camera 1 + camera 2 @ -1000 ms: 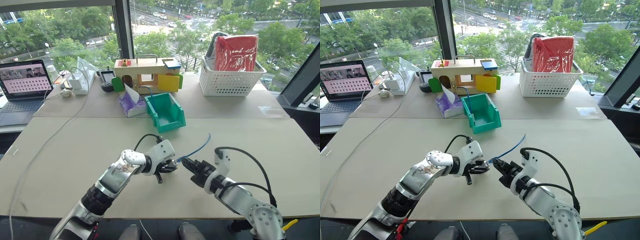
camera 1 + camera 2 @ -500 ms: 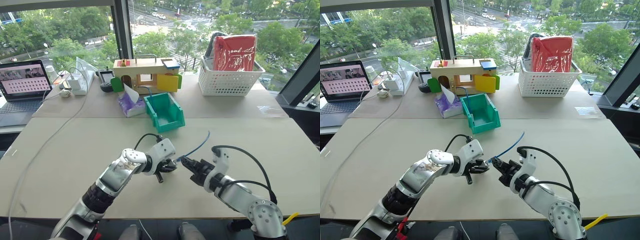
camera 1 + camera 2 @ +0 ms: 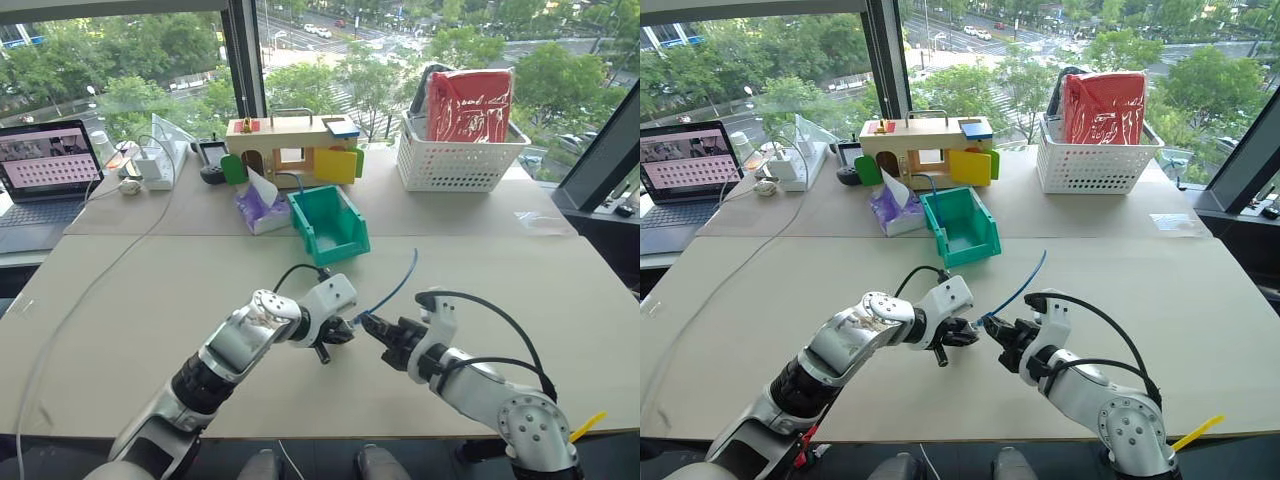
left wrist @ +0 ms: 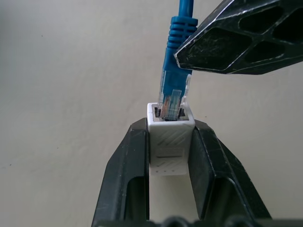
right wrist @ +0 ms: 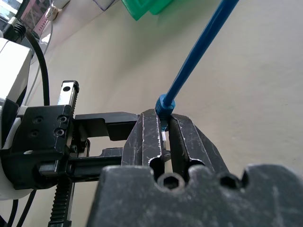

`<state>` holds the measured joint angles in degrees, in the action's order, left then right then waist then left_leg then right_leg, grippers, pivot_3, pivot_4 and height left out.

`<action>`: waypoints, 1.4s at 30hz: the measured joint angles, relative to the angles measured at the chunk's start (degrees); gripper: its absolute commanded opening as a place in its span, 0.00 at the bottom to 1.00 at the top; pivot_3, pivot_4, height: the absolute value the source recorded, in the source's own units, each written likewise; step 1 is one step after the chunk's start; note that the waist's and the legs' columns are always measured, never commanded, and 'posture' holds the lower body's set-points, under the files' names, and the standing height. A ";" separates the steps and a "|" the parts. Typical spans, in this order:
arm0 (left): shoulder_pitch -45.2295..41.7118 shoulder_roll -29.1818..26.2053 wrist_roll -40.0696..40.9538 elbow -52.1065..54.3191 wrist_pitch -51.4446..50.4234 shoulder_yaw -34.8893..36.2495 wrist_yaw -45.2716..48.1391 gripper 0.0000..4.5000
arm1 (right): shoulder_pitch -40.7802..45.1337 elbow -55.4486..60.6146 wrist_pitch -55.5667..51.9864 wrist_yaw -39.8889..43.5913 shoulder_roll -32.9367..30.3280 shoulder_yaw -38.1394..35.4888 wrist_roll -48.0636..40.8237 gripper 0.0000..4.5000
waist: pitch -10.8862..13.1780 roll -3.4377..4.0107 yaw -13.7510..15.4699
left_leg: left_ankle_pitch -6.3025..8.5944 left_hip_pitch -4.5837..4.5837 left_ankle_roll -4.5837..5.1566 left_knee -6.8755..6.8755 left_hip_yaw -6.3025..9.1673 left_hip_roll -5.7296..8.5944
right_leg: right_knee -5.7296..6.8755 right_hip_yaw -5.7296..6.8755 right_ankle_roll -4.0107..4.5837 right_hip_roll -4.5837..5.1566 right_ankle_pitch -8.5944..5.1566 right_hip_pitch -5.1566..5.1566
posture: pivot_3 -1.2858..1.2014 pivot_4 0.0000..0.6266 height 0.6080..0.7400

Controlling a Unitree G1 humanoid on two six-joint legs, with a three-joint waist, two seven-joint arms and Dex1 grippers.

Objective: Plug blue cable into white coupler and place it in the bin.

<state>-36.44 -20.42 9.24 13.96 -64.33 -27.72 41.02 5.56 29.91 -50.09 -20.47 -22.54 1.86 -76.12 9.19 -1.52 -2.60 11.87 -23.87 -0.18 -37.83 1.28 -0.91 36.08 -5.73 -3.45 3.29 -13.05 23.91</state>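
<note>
Next, I let go of the blue cable with the white coupler from my right gripper inside the teal bin (image 3: 349, 219) next to the purple tissue pack.
My left gripper (image 4: 170, 125) is shut on the white coupler (image 4: 170, 146), a small ribbed block with its socket facing away from the wrist. The blue cable (image 4: 174, 71) has its clear plug tip sitting in that socket. My right gripper (image 5: 164, 120) is shut on the plug end of the cable just behind the tip, and one of its fingers (image 4: 246, 38) lies over the blue plug, clear of the coupler. Both grippers meet above the near middle of the table (image 3: 150, 290). The cable's free end (image 3: 400, 285) rises up and back to the right. The teal bin (image 3: 330, 225) stands further back, open and upright.
A purple tissue pack (image 3: 262, 208) lies left of the bin, with a wooden toy house (image 3: 295, 150) behind it. At the back right is a white lattice basket (image 3: 460, 155) holding a red bag. A laptop (image 3: 45, 170) and a long white cord (image 3: 90, 290) are on the left.
Both hands have stayed in place. The right gripper has rolled a little about the plug, and the cable's free end now stands slightly more upright.
</note>
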 measured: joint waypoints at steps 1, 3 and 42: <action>0.00 0.05 0.01 0.12 -0.19 -0.06 -0.10 0.14 | 0.35 0.04 -0.46 0.30 -0.53 0.10 0.25 0.00 | 0.00 0.00 0.03 | 0.00 0.00 0.00 0.00 0.00 0.00 | 0.00 0.00 0.00 0.00 0.00 0.00 | 0.52 0.24 0.94; 0.00 0.21 0.02 0.34 -0.57 -0.14 -0.33 0.14 | 0.69 0.29 -1.04 0.59 -1.09 0.31 0.74 0.00 | 0.00 0.00 0.07 | 0.00 0.00 0.00 0.00 0.01 0.00 | 0.00 0.00 0.00 0.00 0.00 0.00 | 0.52 0.24 0.94; 4.37 0.33 4.32 4.33 -1.58 -0.10 -4.00 0.60 | -2.08 -6.00 -5.15 5.79 -2.55 -2.40 -13.25 0.00 | -0.17 -0.22 -0.07 | 0.04 0.37 0.04 0.10 0.13 -0.02 | -0.16 0.15 0.05 0.01 -0.18 -0.50 | 0.52 0.24 0.94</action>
<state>-32.07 -20.09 13.55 18.29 -65.91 -27.82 37.02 3.48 23.91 -55.25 -14.67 -25.09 -0.54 -89.37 9.02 -1.75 -2.66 11.91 -23.50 -0.15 -37.72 1.40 -0.93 35.92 -5.58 -3.41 3.30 -13.23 23.41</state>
